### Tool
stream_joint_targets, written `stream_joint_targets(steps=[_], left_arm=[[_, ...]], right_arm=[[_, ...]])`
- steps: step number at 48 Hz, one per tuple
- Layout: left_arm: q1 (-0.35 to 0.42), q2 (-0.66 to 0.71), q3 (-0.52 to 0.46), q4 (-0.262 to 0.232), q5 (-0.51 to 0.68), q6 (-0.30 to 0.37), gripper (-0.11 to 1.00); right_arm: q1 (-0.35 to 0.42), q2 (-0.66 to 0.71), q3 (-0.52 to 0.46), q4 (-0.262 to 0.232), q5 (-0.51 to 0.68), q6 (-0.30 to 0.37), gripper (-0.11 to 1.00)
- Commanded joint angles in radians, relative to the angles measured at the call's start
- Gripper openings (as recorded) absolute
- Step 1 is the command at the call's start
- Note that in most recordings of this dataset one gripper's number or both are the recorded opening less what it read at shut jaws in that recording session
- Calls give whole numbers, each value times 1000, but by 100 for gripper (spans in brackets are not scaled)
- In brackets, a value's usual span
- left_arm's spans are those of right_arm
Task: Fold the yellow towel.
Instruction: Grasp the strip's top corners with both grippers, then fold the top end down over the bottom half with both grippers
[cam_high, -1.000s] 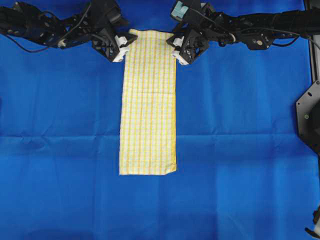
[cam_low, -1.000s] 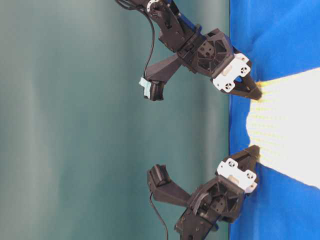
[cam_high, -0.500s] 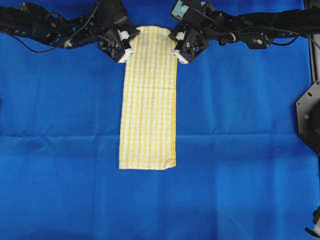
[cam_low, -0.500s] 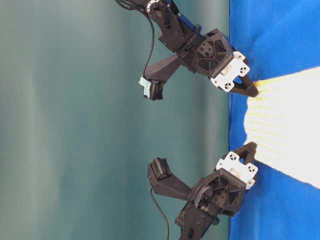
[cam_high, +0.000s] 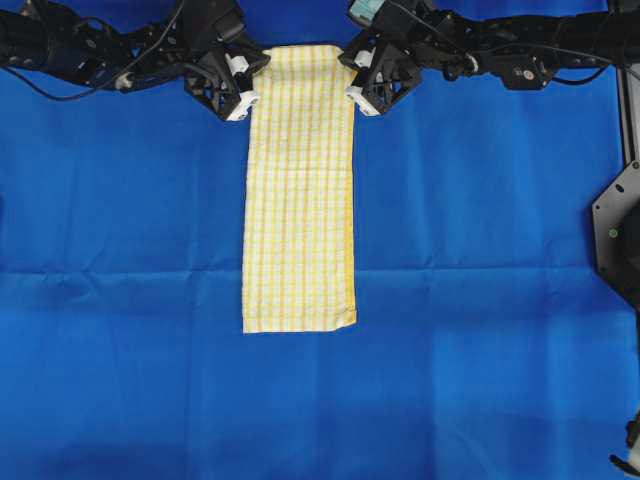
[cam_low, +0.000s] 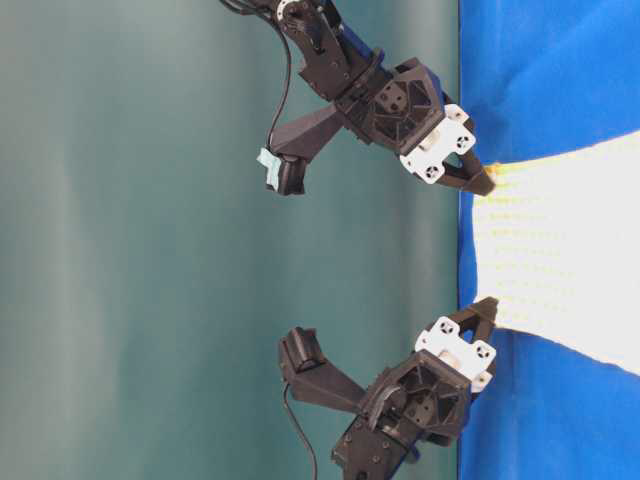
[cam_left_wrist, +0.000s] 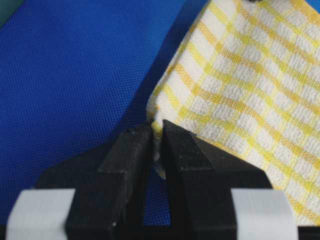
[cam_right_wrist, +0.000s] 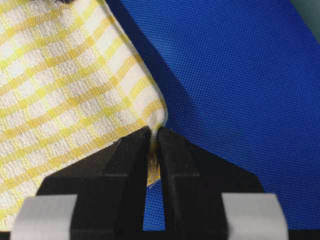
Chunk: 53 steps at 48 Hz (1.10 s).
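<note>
The left gripper needs to release the yellow towel's far corner over the towel's near corner on that same long side (cam_high: 250, 323).
The yellow towel (cam_high: 300, 190) is a long narrow strip of yellow-and-white check running from the top of the overhead view down to mid-table. My left gripper (cam_high: 250, 92) is shut on its far left corner (cam_left_wrist: 159, 112), with cloth pinched between the black fingers (cam_left_wrist: 131, 150). My right gripper (cam_high: 352, 88) is shut on the far right corner (cam_right_wrist: 155, 114). In the table-level view both grippers (cam_low: 482, 182) (cam_low: 484, 308) hold the towel's (cam_low: 560, 260) end raised off the table, stretched taut between them. The near end lies flat.
A large plain blue cloth (cam_high: 480, 300) covers the whole table, with a crease line across it at mid-height. Black robot hardware (cam_high: 615, 230) stands at the right edge. A teal wall (cam_low: 150, 250) lies behind the arms.
Both grippers closed on the towel's far corners, lifted them and drew them away from the near edge. The towel's near end slid some way toward the arms.
</note>
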Motion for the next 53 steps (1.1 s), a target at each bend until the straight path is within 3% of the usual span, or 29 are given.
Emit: stream_joint_targets(steps=[1, 11, 29, 42, 53], left_arm=[[2, -57, -2, -2, 5, 2, 4], [-57, -158, 38, 0, 52, -5, 4], [-336, -310, 161, -6, 67, -48, 4], [-515, -314, 189, -8, 72, -117, 4], [-623, -301, 179, -8, 72, -140, 4]], right_arm=[[-8, -52, -12, 0, 2, 2, 5], [44, -130, 32, 3, 21, 9, 5], [273, -296, 166, 23, 48, 77, 5], [437, -316, 206, 23, 40, 156, 5], [561, -302, 206, 25, 35, 193, 5]])
